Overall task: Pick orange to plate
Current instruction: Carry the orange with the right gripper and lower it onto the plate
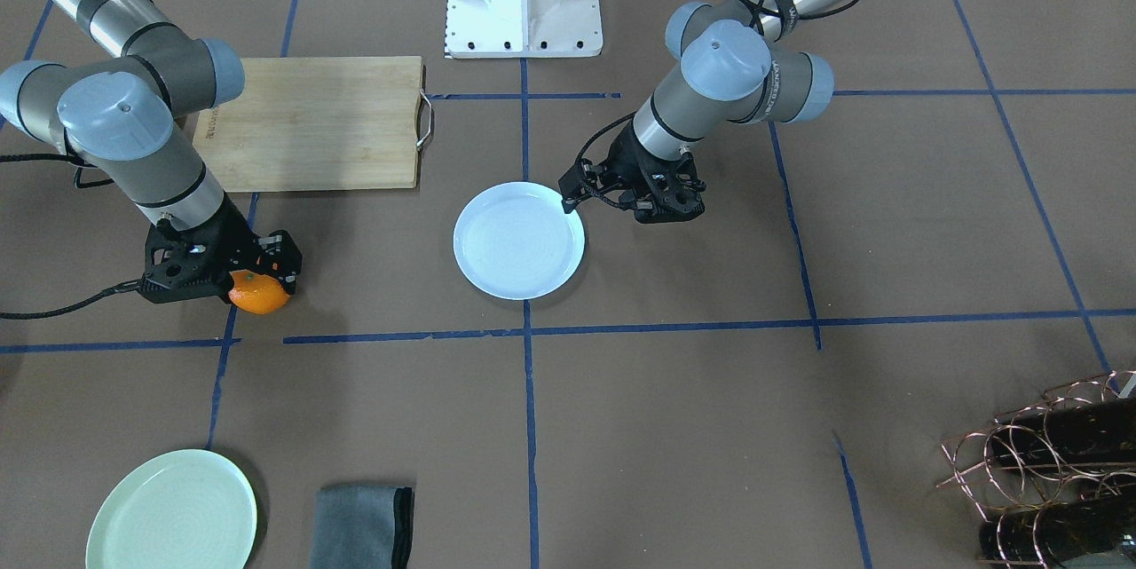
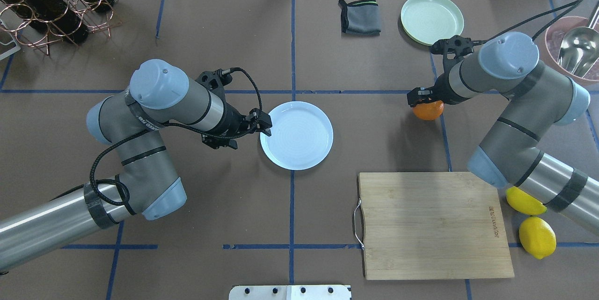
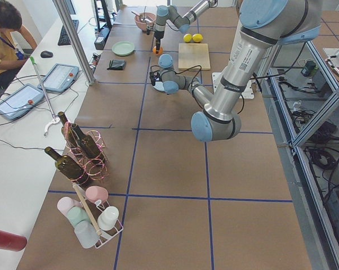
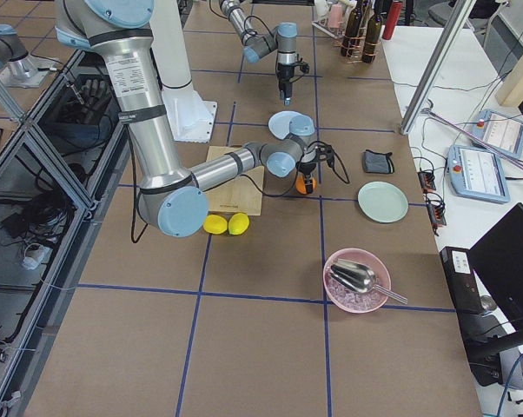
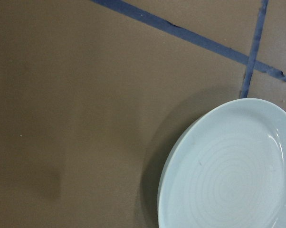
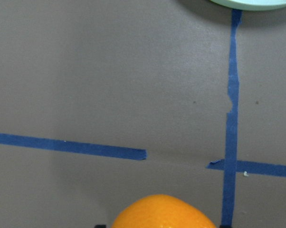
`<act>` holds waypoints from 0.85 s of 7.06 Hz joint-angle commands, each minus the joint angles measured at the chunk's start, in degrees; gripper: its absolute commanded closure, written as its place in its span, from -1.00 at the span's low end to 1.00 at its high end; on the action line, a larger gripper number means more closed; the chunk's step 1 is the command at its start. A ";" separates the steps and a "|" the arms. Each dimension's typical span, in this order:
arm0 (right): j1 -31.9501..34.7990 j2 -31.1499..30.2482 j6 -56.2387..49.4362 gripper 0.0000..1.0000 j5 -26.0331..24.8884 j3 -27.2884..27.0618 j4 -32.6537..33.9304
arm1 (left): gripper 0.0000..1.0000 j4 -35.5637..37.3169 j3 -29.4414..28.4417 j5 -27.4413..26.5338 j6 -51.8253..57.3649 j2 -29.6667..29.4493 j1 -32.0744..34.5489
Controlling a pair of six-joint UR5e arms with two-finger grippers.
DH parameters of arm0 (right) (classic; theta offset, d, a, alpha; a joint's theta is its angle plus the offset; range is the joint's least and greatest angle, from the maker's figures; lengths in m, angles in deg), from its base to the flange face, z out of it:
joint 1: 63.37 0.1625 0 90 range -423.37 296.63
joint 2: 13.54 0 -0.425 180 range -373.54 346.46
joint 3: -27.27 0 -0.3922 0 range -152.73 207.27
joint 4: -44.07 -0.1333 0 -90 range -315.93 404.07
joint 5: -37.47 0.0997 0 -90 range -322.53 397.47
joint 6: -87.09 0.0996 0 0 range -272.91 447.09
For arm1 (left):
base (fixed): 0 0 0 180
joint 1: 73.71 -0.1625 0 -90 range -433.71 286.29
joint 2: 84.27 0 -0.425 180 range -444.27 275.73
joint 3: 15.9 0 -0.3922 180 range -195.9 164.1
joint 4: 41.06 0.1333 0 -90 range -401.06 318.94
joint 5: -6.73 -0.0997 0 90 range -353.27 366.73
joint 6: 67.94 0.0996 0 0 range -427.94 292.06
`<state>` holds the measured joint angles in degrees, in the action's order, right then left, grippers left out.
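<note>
Next, my right gripper releases the orange near the middle of the white plate (image 1: pixel 508 235), a little toward the side where the wooden cutting board is. The orange is now near a blue tape cross.
The orange (image 1: pixel 259 294) is held up above the brown table near a blue tape cross, far to the plate's side. My right gripper (image 1: pixel 256 280) stands over it, its fingers against the fruit's two flanks, shut on it. From overhead the orange (image 2: pixel 428 111) peeks out under that gripper (image 2: pixel 423 101). The right wrist view has the orange (image 6: pixel 162 213) at its bottom edge. The white plate (image 1: pixel 519 241) sits empty at the table's middle. My left gripper (image 1: pixel 572 196) hovers open at the plate's rim (image 2: pixel 266 143), holding nothing; the left wrist view shows only the plate (image 5: pixel 228 175).
A wooden cutting board (image 2: pixel 433 225) lies near the right arm, with two lemons (image 2: pixel 537 237) beside it. A mint-green plate (image 2: pixel 432 18) and a grey cloth (image 2: pixel 359 17) sit at the far edge. A pink bowl with a scoop (image 2: pixel 571 49) and a wine rack (image 2: pixel 51 0) occupy the corners.
</note>
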<state>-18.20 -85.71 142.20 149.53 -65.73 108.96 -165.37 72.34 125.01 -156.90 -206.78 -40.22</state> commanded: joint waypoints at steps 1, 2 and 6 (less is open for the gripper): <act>-4.79 7.34 15.63 1.00 -0.43 -2.71 3.21 | -1.00 0.12 6.28 0.37 -0.07 4.17 0.35; -9.53 10.70 22.34 1.00 -3.74 -2.45 3.57 | -1.00 -0.14 11.73 0.63 0.36 8.82 0.87; -18.44 21.11 29.53 0.96 -14.31 5.72 3.58 | -1.00 -0.32 16.44 0.64 0.54 14.41 1.23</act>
<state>-34.65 -66.01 170.77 137.13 -61.60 112.62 -165.64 88.17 125.64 -156.35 -193.05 -39.00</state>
